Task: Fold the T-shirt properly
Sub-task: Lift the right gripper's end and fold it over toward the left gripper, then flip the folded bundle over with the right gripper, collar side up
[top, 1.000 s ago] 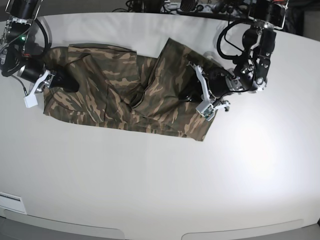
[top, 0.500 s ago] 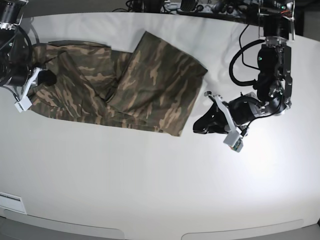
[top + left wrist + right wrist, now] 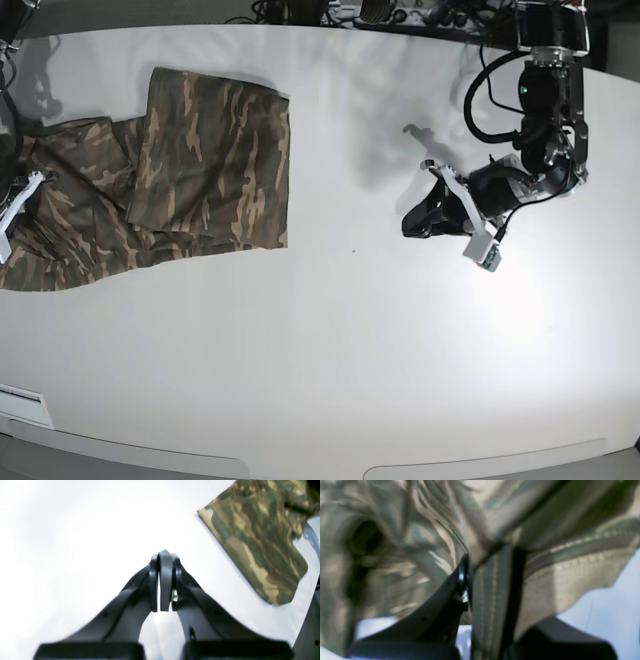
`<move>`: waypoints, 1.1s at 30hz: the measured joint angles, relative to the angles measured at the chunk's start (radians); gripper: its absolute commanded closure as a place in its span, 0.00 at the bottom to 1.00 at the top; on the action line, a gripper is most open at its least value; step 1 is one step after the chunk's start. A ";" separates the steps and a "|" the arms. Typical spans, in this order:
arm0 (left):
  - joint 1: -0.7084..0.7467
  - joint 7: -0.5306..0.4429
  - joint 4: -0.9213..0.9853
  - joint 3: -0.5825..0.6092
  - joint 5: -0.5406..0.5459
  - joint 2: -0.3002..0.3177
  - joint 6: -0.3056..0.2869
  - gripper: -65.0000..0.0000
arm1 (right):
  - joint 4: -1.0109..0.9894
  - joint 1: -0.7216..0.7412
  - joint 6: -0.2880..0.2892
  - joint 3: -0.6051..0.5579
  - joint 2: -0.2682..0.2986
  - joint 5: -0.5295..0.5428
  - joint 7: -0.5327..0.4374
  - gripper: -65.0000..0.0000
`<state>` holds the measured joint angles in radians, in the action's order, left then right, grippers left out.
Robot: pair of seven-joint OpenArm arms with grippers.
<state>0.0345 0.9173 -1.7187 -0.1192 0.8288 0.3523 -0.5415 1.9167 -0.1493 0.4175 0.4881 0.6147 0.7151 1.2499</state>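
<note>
My right gripper releases the T-shirt's collar end next over the folded part (image 3: 268,232), on the side facing my left gripper.
The camouflage T-shirt (image 3: 200,160) lies at the table's far left, with one part folded flat over the rest. My right gripper (image 3: 38,180) is at the left edge of the base view, at the shirt's left end. In the right wrist view it (image 3: 492,555) is shut on a stitched hem of the T-shirt (image 3: 420,542). My left gripper (image 3: 410,226) is shut and empty over bare table, well to the right of the shirt. In the left wrist view its fingertips (image 3: 165,555) touch each other, and a corner of the T-shirt (image 3: 257,542) lies at the upper right.
The white table (image 3: 350,350) fills the base view. Cables and dark gear (image 3: 380,12) lie along its back edge. A white label (image 3: 20,405) sits at the front left edge.
The left gripper let go of the shirt and drew back to the right. The right gripper pulled the shirt leftward, and the folded part now lies flat at the far left.
</note>
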 measured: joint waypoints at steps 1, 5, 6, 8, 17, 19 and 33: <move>0.006 0.000 0.000 0.000 0.002 0.000 0.000 0.96 | 0.034 0.000 0.003 0.000 0.000 0.026 0.002 1.00; 0.019 0.000 0.000 0.000 0.001 0.000 0.000 0.96 | 0.143 0.000 0.000 0.000 -0.002 0.115 0.004 1.00; 0.018 -0.001 0.000 0.000 0.002 0.000 0.000 0.96 | 0.165 0.000 0.010 0.000 -0.006 0.141 0.007 1.00; 0.018 -0.004 0.000 0.000 0.002 0.000 0.000 0.96 | 0.202 0.000 0.022 0.001 -0.026 0.204 0.009 1.00; 0.018 -0.004 0.000 0.000 0.002 0.000 0.000 0.96 | 0.222 0.001 0.140 0.000 -0.247 0.475 0.069 1.00; 0.018 -0.004 0.000 0.000 0.002 0.000 0.000 0.96 | 0.222 0.001 0.164 0.001 -0.280 0.499 0.078 1.00; 0.018 -0.004 0.000 0.000 0.002 0.000 0.000 0.96 | 0.203 -0.003 0.279 -0.167 -0.402 0.417 0.121 1.00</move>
<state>0.0525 0.9134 -1.7187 -0.1192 0.8303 0.3527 -0.5415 2.1193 -0.1520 0.6964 0.3210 0.2127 1.1316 1.3705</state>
